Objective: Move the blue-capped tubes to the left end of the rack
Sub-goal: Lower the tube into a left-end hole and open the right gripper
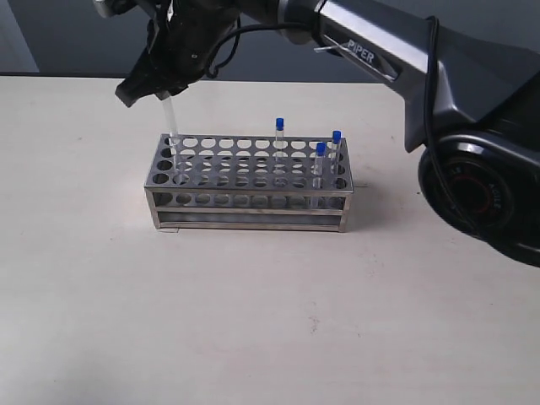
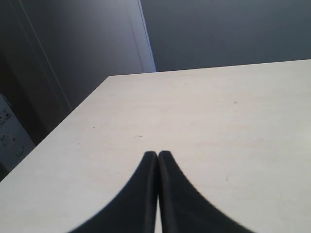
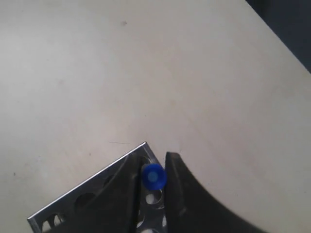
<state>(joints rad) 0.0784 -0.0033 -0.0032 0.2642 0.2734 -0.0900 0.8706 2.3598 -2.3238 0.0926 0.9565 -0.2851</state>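
Observation:
My right gripper will let go of the blue-capped tube in the rack's back corner hole (image 1: pixel 172 143) (image 3: pixel 145 161), farthest from the other tubes.
The steel rack (image 1: pixel 245 221) stands mid-table. My right gripper (image 1: pixel 160 84) hangs over its left end, shut on a blue-capped tube (image 1: pixel 170 116) whose clear lower part dips into a back-corner hole. In the right wrist view the held tube's blue cap (image 3: pixel 153 176) sits between the right gripper's (image 3: pixel 154 165) fingers, above the rack's corner (image 3: pixel 145 145). Three more blue-capped tubes stand upright toward the rack's right end: one in the back row (image 1: pixel 279 126) and two near the right edge (image 1: pixel 336 139) (image 1: pixel 321 152). My left gripper (image 2: pixel 157 154) is shut on nothing, over bare table.
The right arm's dark body (image 1: pixel 472 126) reaches in from the right, above and behind the rack. The pale table (image 1: pixel 253 321) spreads around the rack; its far edge (image 2: pixel 209 68) meets a dark wall.

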